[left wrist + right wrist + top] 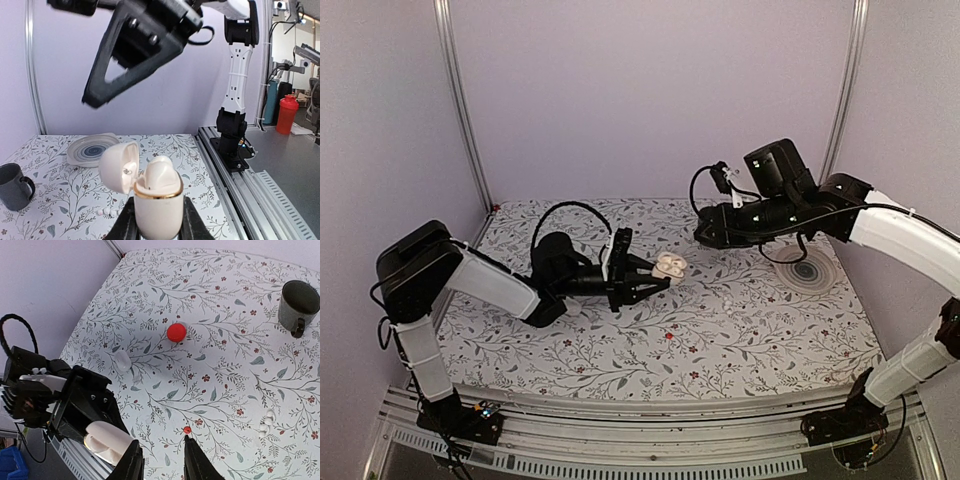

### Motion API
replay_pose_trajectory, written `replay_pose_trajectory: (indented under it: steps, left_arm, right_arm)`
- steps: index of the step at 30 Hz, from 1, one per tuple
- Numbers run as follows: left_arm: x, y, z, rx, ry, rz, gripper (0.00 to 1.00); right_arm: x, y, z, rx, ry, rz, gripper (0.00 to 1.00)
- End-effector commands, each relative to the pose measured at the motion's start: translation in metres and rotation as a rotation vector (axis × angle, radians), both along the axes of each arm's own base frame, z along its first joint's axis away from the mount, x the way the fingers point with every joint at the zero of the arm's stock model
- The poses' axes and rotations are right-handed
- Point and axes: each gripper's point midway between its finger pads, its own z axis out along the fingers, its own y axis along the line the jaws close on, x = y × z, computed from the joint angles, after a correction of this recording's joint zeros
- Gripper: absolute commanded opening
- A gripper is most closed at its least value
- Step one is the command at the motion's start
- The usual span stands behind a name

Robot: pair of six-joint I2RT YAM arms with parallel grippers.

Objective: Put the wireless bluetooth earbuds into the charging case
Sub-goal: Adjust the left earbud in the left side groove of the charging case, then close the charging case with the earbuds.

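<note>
The robot's left gripper will release the charging case, now held upright above the table, on the floral cloth (pixel 658 304), behind the small red dot.
My left gripper (pixel 655 278) is shut on the charging case (pixel 669 265), a cream-white case with a gold rim, and holds it upright above the table. In the left wrist view the case (pixel 159 210) sits between the fingers with its lid (pixel 118 167) swung open to the left. A cream earbud (pixel 161 175) sits in its top. My right gripper (pixel 703 232) hangs above and just right of the case, open and empty. In the right wrist view (pixel 162 445) the case (pixel 107 440) lies just left of its left finger. A small whitish oval (pixel 122 360) lies on the table; I cannot tell whether it is an earbud.
A grey mug (pixel 299 302) stands on the table. A round red object (pixel 176 332) lies on the floral cloth. A ringed plate (pixel 810 270) sits at the right. Tiny white pieces (pixel 267 422) and a small red dot (pixel 186 430) lie near the middle.
</note>
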Motion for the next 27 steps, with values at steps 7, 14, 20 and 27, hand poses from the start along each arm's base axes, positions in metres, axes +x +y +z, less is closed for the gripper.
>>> replay_pose_trajectory:
  steps: [7, 14, 20, 27]
  left_arm:
    - [-0.022, 0.010, 0.033, -0.083, -0.139, -0.022, 0.00]
    - [-0.011, 0.017, 0.031, -0.076, -0.058, 0.004, 0.00]
    - [0.007, 0.023, 0.029, -0.078, 0.058, 0.038, 0.00]
    - [0.037, 0.019, 0.019, -0.022, 0.251, 0.110, 0.00]
  right_arm:
    - [-0.006, 0.055, -0.047, 0.134, 0.167, 0.221, 0.26]
    - [-0.020, 0.062, -0.009, 0.264, 0.051, 0.336, 0.27]
    - [-0.040, 0.055, 0.019, 0.346, -0.023, 0.405, 0.29]
    - [-0.005, 0.018, -0.032, 0.164, 0.045, 0.146, 0.30]
